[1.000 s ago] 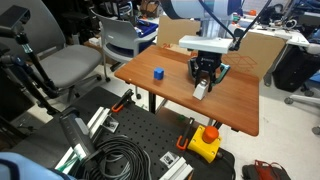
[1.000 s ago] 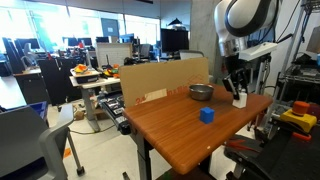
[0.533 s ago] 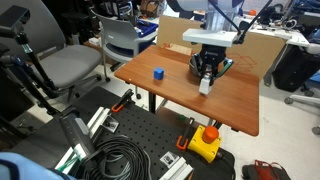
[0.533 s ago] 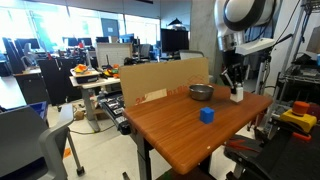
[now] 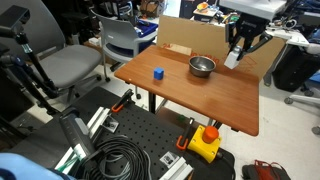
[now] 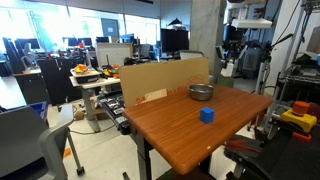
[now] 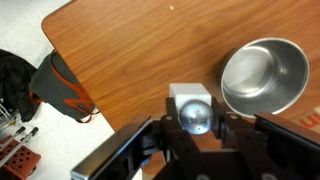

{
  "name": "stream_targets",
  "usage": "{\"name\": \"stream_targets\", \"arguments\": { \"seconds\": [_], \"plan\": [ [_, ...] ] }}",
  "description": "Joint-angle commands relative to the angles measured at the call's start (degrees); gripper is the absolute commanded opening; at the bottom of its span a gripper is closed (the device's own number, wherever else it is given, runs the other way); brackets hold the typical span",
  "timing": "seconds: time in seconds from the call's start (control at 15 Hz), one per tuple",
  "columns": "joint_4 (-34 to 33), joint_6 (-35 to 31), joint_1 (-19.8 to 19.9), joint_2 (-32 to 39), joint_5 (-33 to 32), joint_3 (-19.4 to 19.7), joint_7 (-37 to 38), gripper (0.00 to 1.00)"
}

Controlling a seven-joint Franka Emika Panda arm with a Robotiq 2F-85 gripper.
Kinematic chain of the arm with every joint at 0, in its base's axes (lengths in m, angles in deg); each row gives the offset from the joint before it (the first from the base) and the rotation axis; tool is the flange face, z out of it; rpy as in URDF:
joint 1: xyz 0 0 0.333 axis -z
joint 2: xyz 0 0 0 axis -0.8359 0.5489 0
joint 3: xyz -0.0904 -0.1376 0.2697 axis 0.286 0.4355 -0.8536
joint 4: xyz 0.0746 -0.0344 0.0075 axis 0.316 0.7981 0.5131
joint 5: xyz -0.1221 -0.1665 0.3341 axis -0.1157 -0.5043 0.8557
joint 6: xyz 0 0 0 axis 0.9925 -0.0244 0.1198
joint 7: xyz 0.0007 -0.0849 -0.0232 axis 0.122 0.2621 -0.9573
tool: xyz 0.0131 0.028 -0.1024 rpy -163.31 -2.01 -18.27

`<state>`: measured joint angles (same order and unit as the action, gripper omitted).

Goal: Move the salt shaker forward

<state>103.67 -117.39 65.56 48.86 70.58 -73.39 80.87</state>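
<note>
Next, I release the salt shaker on the wooden table's bare back corner (image 5: 247, 83), near the cardboard panel's end.
My gripper (image 5: 237, 52) is shut on the salt shaker (image 5: 232, 58), a small white upright shaker, and holds it well above the back right of the wooden table (image 5: 190, 95). In the other exterior view the shaker (image 6: 227, 71) hangs in the gripper (image 6: 229, 66) above and behind the steel bowl (image 6: 201, 92). In the wrist view the shaker (image 7: 190, 104) sits between the fingers (image 7: 168, 128), its greyish domed top towards the camera, with the bowl (image 7: 264, 75) beside it below.
A small blue cube (image 5: 158, 72) sits on the table's left part; it also shows near the table's middle (image 6: 207, 115). The steel bowl (image 5: 202, 66) stands near the back edge. A cardboard panel (image 5: 190, 35) stands behind the table. Chairs, cables and a yellow device lie around it.
The gripper has lifted the salt shaker off the table and carried it up and back, past the steel bowl. The bowl and cube have not moved.
</note>
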Motion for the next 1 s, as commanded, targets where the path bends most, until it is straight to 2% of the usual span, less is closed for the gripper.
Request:
{"name": "stream_targets", "arguments": {
  "seconds": [0.0,0.4,0.67,0.93],
  "plan": [
    [-11.19,4.24,1.87,6.41,5.64,0.85,1.29,0.09],
    [-25.92,7.0,3.53,18.46,8.96,2.77,10.5,0.09],
    [-35.45,12.2,4.39,26.93,8.55,3.78,15.57,0.09],
    [-43.07,18.53,5.45,33.24,8.57,3.74,17.53,0.09]
  ]
}}
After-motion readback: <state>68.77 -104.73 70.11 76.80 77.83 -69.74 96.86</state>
